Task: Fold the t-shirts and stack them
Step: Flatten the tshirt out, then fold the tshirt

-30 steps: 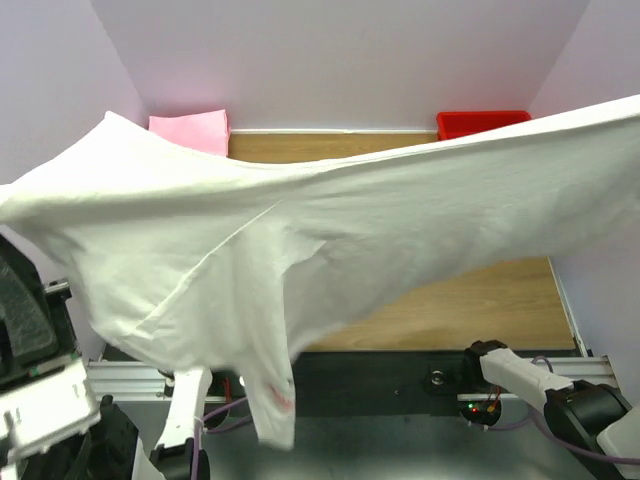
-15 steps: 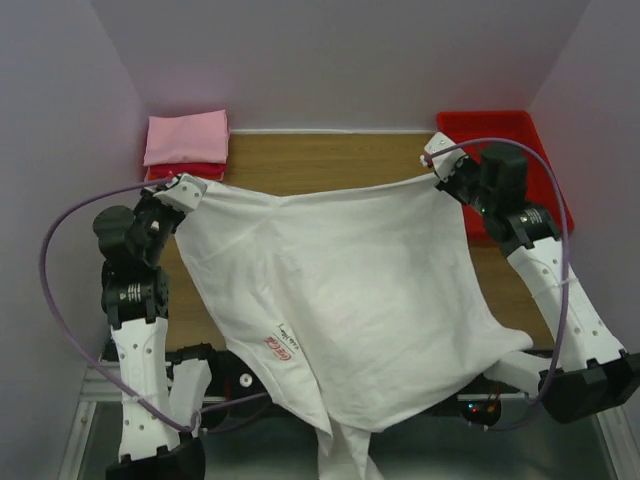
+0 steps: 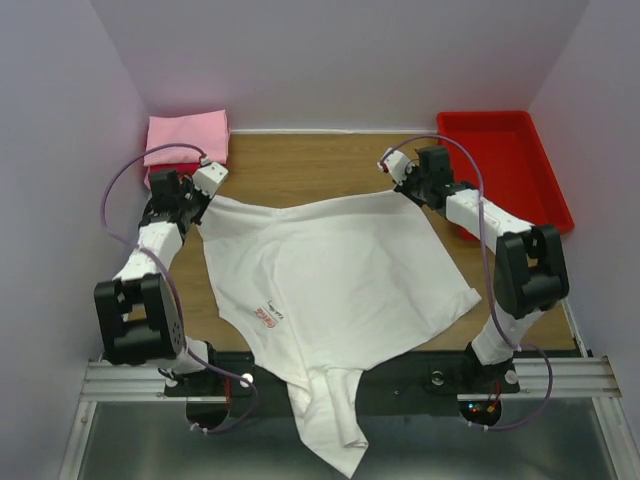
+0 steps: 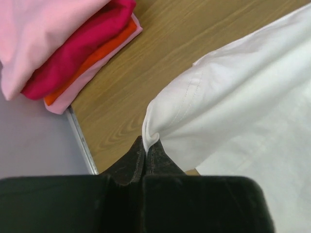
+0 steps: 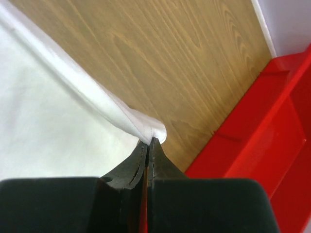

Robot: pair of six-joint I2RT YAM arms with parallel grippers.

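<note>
The white t-shirt's corner, now at the shirt's far edge, will be let go by my left gripper low over the table (image 3: 236, 287), near the small red mark.
A large white t-shirt (image 3: 330, 270) with a small red mark (image 3: 268, 314) lies spread on the wooden table, its lower part hanging over the near edge. My left gripper (image 3: 207, 195) is shut on the shirt's far left corner (image 4: 150, 131). My right gripper (image 3: 406, 188) is shut on its far right corner (image 5: 153, 130). A folded pink t-shirt (image 3: 187, 138) lies on a folded red one (image 3: 160, 172) at the far left corner; the stack shows in the left wrist view (image 4: 63, 43).
A rigid red plastic tray (image 3: 505, 160) stands at the far right, close to my right gripper, and shows in the right wrist view (image 5: 262, 126). Purple walls enclose the table on three sides. The table's metal left edge (image 4: 80, 141) runs beside the stack.
The shirt was held up high and stretched in the air. Both arms have lowered it onto the table and moved toward the far side, still gripping its corners.
</note>
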